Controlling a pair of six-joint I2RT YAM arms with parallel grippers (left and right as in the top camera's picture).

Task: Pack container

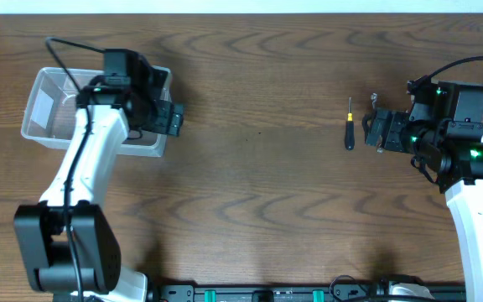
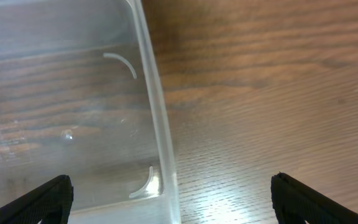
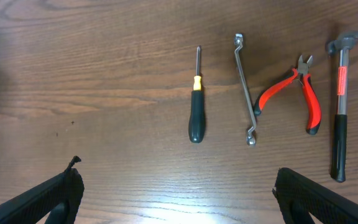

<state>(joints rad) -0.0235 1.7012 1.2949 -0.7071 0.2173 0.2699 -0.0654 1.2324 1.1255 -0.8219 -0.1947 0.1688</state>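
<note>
I should pinch the container's edge [image 2: 158, 118] with my left gripper and pull the clear plastic container closer to the tools before packing, because it sits far from them.
The clear plastic container [image 1: 44, 109] sits at the far left of the table and looks empty; its side wall [image 2: 157, 118] runs down the middle of the left wrist view, with bare table to the right. My left gripper [image 1: 174, 118] is open and hovers over the container's right edge [image 2: 169, 202]. My right gripper [image 1: 376, 130] is open and empty [image 3: 176, 193], just right of a black-handled screwdriver [image 1: 349, 126] [image 3: 195, 112]. A metal wrench [image 3: 246, 87], red-handled pliers [image 3: 294, 93] and a hammer [image 3: 339, 106] lie in a row beside the screwdriver in the right wrist view.
The wooden table [image 1: 258, 184] spreads between the arms. A black cable [image 1: 74, 46] arcs over the container's far side. Black equipment runs along the front edge [image 1: 267, 294].
</note>
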